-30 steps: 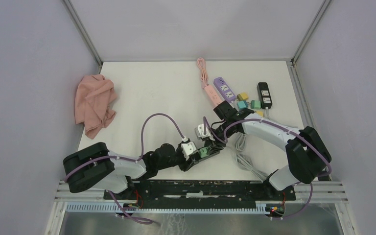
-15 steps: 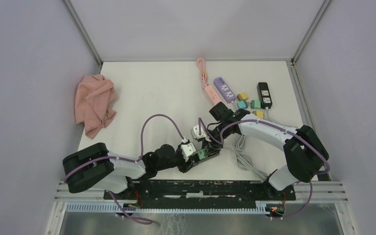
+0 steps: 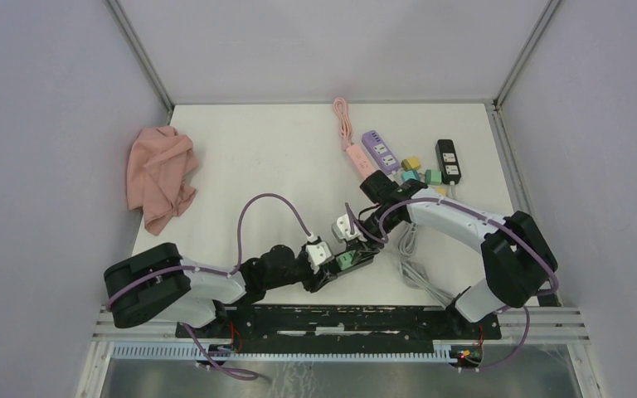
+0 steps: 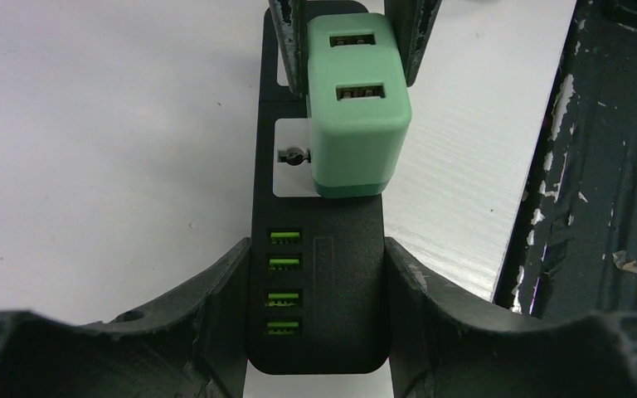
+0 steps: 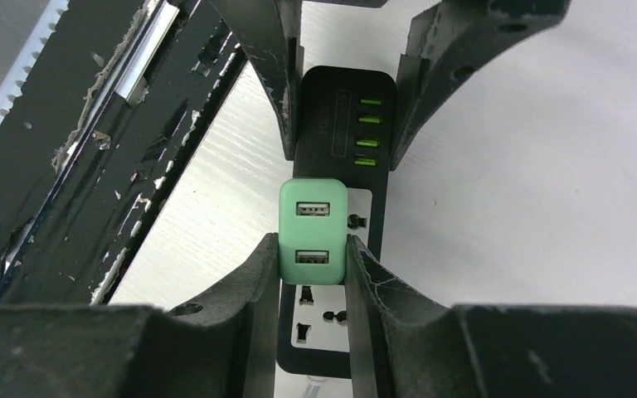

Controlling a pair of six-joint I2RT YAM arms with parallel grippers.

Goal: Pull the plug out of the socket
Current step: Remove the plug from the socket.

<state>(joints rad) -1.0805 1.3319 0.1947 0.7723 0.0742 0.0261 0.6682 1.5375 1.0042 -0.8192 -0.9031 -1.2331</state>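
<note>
Next, my right gripper releases the mint-green plug on the table (image 3: pixel 424 183) between the teal adapter and the green adapter.
A mint-green plug (image 4: pixel 357 108) with two USB ports stands on the white outlet face of a black socket strip (image 4: pixel 319 282). My left gripper (image 4: pixel 315 265) is shut on the strip's end with the green USB ports. My right gripper (image 5: pixel 313 257) is shut on the plug (image 5: pixel 313 232) from both sides, above the strip (image 5: pixel 332 116). In the top view both grippers meet at the plug (image 3: pixel 345 259) near the table's front edge, the left gripper (image 3: pixel 325 269) from the left and the right gripper (image 3: pixel 357 242) from behind. The plug's pins are hidden.
A pink cloth (image 3: pixel 160 176) lies at the left. At the back right lie a pink strip (image 3: pixel 357 157), a purple strip (image 3: pixel 381 151), a black strip (image 3: pixel 448 161) and several small coloured adapters (image 3: pixel 419 172). A white cable (image 3: pixel 419 274) trails right of the socket. A black rail (image 4: pixel 605 166) borders the near edge.
The right wrist shifted slightly left and then back over the strip, ending a little nearer the front. Both grips stay as they were.
</note>
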